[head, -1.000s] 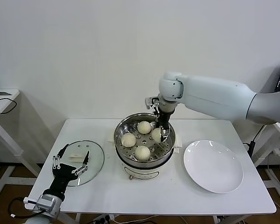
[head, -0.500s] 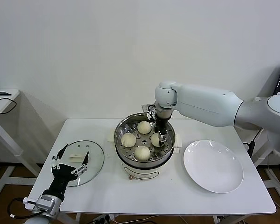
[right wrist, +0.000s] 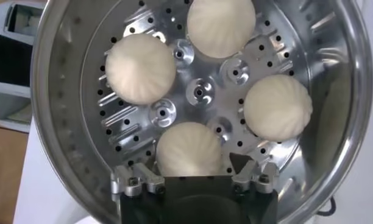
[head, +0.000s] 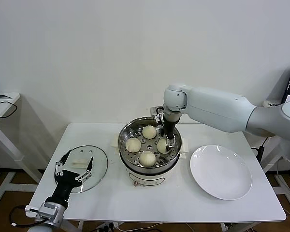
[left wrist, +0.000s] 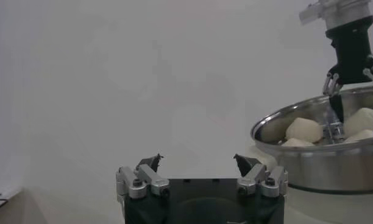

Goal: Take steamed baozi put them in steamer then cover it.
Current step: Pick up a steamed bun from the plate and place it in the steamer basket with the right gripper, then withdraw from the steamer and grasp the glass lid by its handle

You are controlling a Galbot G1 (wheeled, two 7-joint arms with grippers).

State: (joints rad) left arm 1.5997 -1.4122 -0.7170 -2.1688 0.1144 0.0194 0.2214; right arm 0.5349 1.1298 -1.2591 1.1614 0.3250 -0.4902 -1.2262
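My left gripper closes next on the white handle [head: 80, 164] in the middle of the glass cover, to lift it for the steamer.
The steel steamer [head: 123, 137] stands mid-table with several cream baozi on its perforated tray [right wrist: 198, 92]. My right gripper [head: 167, 140] reaches down inside it at the right side. It is open, and its fingers straddle one baozi [right wrist: 189, 149] that rests on the tray. Three others [right wrist: 140, 67] [right wrist: 220, 24] [right wrist: 278, 108] lie around it. The glass cover [head: 97, 163] lies flat at the front left. My left gripper [head: 73, 166] hovers open over the cover's near edge with nothing in it [left wrist: 198, 161].
A white plate [head: 221, 171] with nothing on it lies right of the steamer. A second small table [head: 2, 104] stands at the far left. From the left wrist the steamer's wall [left wrist: 320, 167] and the right gripper [left wrist: 336, 91] show farther off.
My right gripper has lowered slightly in the steamer and opened, letting go of the baozi, which now sits on the tray. The left arm has not moved.
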